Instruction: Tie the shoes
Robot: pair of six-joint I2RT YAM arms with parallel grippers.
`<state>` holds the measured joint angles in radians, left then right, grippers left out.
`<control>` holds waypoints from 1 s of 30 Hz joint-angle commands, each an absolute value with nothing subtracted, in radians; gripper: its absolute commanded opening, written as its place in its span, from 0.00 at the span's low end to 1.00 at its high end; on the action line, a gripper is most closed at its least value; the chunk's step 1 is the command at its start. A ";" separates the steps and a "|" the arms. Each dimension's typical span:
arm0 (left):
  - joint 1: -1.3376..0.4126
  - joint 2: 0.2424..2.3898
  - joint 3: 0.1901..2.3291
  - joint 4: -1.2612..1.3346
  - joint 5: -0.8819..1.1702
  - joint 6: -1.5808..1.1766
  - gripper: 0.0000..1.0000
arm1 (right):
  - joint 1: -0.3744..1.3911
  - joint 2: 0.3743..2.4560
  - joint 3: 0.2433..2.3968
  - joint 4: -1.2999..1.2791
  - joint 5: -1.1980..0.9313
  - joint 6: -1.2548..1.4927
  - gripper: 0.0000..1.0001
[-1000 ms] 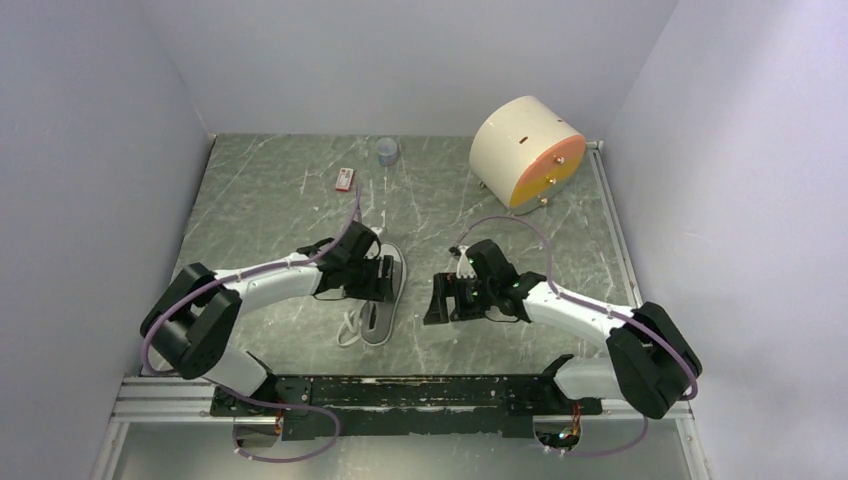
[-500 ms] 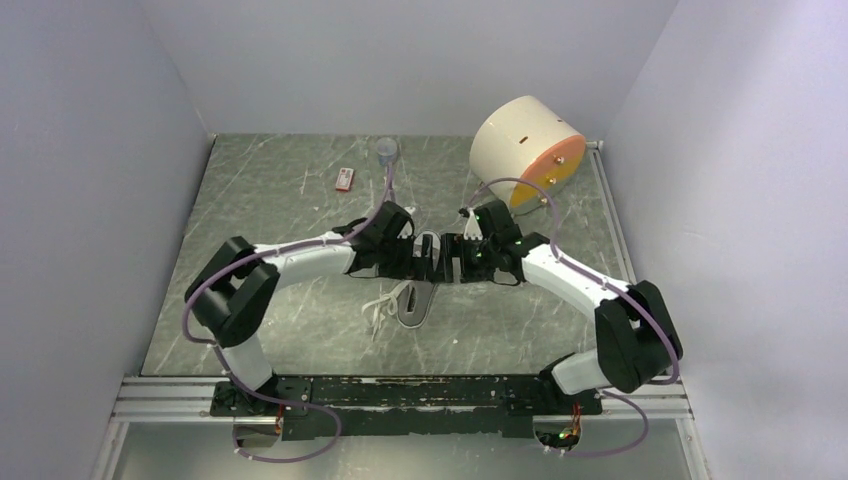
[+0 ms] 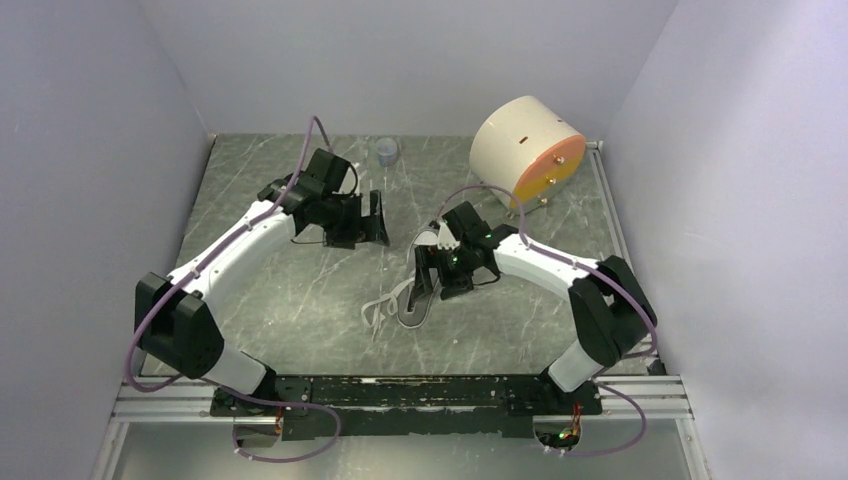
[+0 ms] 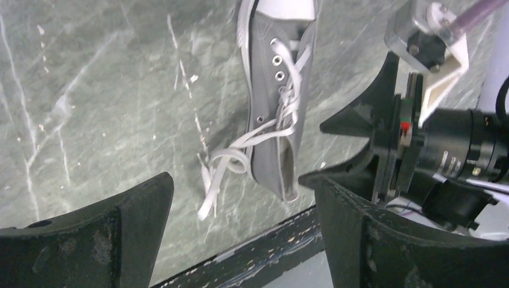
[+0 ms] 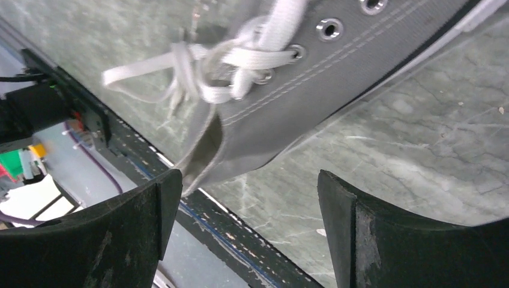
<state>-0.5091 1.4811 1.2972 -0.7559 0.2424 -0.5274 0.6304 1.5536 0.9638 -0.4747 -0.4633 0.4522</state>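
Note:
Next, my right gripper steadies the sneaker by its collar [image 5: 231, 141] while my left gripper takes a lace, because the laces lie tangled beside the unheld sneaker.
The grey canvas sneaker [image 3: 411, 312] lies on the marble tabletop, white laces [image 3: 380, 305] loose in a tangle to its left. My right gripper [image 3: 430, 282] hovers open just over the shoe's near part. In the right wrist view the shoe [image 5: 336, 66] and its laces [image 5: 231, 57] lie beyond my open right gripper [image 5: 249, 177], untouched. My left gripper [image 3: 376, 217] is open and empty, raised well behind and left of the shoe. The left wrist view shows the shoe [image 4: 279, 90], its laces [image 4: 225, 162] and the right arm [image 4: 444, 144] beyond my open left gripper [image 4: 243, 180].
A cream drum with an orange face [image 3: 527, 150] lies at the back right. A small grey cup [image 3: 387, 151] stands at the back middle. The black mounting rail [image 3: 420, 390] runs along the near edge. Grey walls enclose three sides.
My left gripper has let go of the shoe and pulled back up to the far left. My right gripper has swung to the left over the shoe, which was earlier shifted right.

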 commanded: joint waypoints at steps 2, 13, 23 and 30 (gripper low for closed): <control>-0.460 1.522 1.396 -0.894 0.253 -0.377 0.93 | 0.661 1.624 1.005 -0.574 -0.382 0.389 0.86; -0.460 1.545 1.536 -0.941 0.183 -0.372 0.93 | 0.674 1.609 1.017 -0.686 -0.127 0.401 0.74; -0.460 1.678 1.847 -1.123 0.111 -0.338 0.90 | 0.735 1.584 1.095 -0.694 -0.159 0.263 0.94; -0.487 1.700 1.789 -1.196 0.239 -0.399 0.91 | 0.747 1.668 1.167 -0.692 -0.196 0.248 0.92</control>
